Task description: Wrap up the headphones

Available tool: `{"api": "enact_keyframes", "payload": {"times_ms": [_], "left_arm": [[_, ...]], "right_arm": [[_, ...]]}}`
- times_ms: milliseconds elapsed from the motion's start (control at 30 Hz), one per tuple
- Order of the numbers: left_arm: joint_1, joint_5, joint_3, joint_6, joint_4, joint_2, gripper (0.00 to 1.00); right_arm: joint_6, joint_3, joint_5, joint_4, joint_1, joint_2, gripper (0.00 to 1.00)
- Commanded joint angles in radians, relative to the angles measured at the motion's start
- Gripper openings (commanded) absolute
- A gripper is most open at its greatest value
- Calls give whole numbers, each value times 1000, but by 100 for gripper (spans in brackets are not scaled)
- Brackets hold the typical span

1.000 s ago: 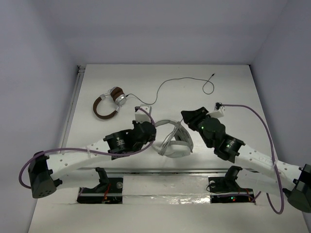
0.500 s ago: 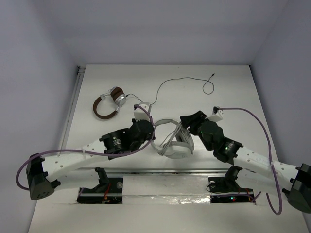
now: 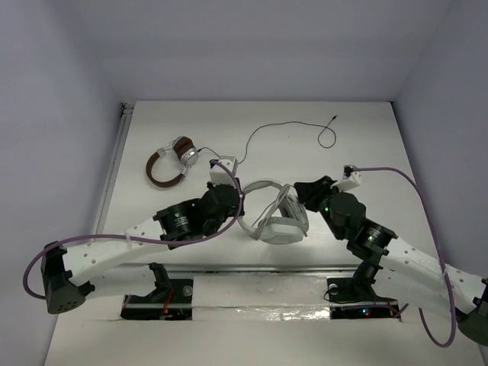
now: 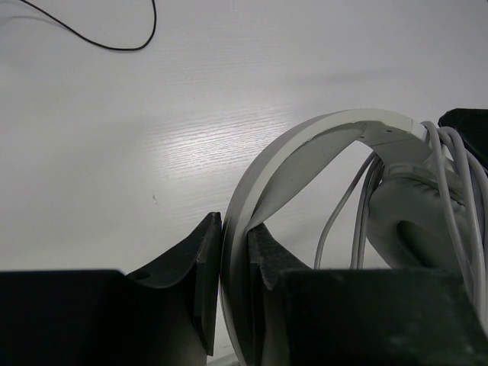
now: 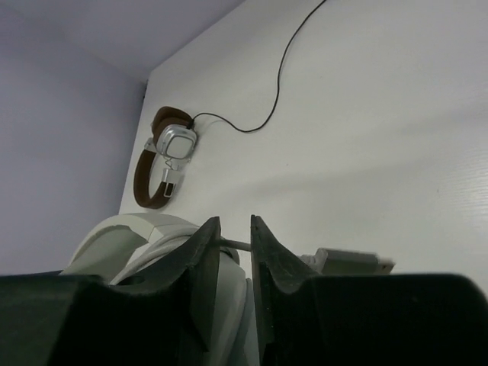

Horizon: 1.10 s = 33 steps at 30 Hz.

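I should use my left gripper to set the white headphones down on the table midway [image 3: 289, 191] [image 4: 328, 187] between the black cable and the near edge.
The white headphones [image 3: 280, 226] are held up above the middle of the table's near side, with the grey cable [image 4: 451, 191] wound around the headband [image 4: 335, 128] by one ear cup [image 4: 412, 221]. My left gripper [image 3: 244, 215] is shut on the headband [image 4: 235, 252]. My right gripper [image 3: 303, 200] is at the right side of the headphones, its jaws a narrow gap apart [image 5: 235, 252]. The cable's end [image 5: 238, 245] crosses just beyond that gap, unclamped. Its plug [image 5: 347, 262] lies right of the fingers.
The smaller brown headphones [image 3: 171, 162] lie at the back left and also show in the right wrist view [image 5: 164, 156]. Their thin black cable [image 3: 282, 128] loops across the far table toward the back right. White walls close in the table.
My right arm has pulled back to the right and the white headphones have shifted slightly right with it. My left gripper has kept hold of the headband.
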State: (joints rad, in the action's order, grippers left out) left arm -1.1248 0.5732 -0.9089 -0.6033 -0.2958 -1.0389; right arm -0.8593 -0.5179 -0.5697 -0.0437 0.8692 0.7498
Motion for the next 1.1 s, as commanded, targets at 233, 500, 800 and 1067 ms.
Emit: {"api": "enact_keyframes", "payload": {"times_ms": [233,500,800,1067], "left_arm": [[-4,7,-18,-26,153,1,0],[-4,43,-15,23,297,-117,0],[40,4,-67,108,596,-317,0],[128,-27,-25,155,840,-499,0]], "right_arm": [[65,-163,-85,214,-6,-73,58],[98,-212,-139,264,-6,-107,65],[152,-284,-255,404,-6,-196,68],[183,-274,-263,427,-6,-236,70]]}}
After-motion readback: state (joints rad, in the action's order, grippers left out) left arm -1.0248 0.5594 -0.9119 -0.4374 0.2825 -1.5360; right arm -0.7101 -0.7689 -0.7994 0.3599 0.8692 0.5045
